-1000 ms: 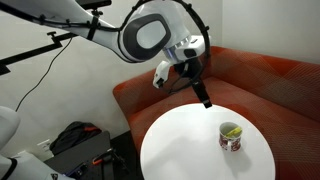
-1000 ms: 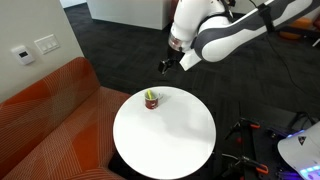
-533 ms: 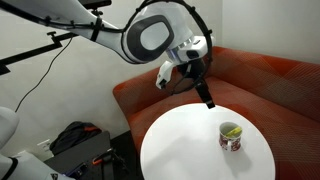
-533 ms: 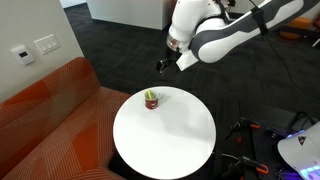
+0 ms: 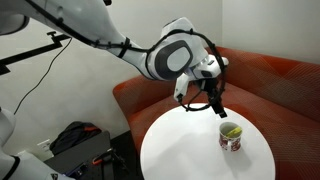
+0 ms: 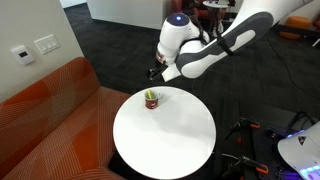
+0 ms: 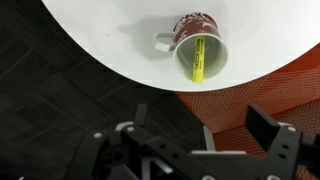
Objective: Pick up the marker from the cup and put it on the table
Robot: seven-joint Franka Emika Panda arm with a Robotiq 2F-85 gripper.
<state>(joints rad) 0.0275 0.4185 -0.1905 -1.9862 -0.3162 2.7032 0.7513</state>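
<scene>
The robot's gripper needs to close on the upper end [image 5: 238, 130] [image 7: 197, 78] of the yellow-green marker, where the marker leans on the cup's rim.
The cup [image 5: 231, 138], a small white mug with dark red patterning, stands near the edge of the round white table [image 5: 185, 145]. The yellow-green marker [image 5: 231, 130] stands inside it. Both also show in an exterior view: cup [image 6: 151, 101], marker [image 6: 151, 95], table [image 6: 170, 140]. My gripper [image 5: 218, 104] hangs above the table edge, a little up and to the side of the cup, apart from it; it also shows in an exterior view [image 6: 155, 72]. In the wrist view the gripper [image 7: 205, 125] is open and empty, with the cup [image 7: 195, 42] and marker [image 7: 198, 60] ahead of it.
A reddish-brown corner sofa [image 5: 275, 80] wraps behind the table and also shows in an exterior view [image 6: 45, 115]. A black bag and stand [image 5: 78, 145] sit on the floor beside it. Dark carpet [image 6: 120, 40] surrounds the table.
The arm has swung over toward the cup. The gripper has dropped lower but still sits well above the cup's side of the table. Cup and marker have not moved.
</scene>
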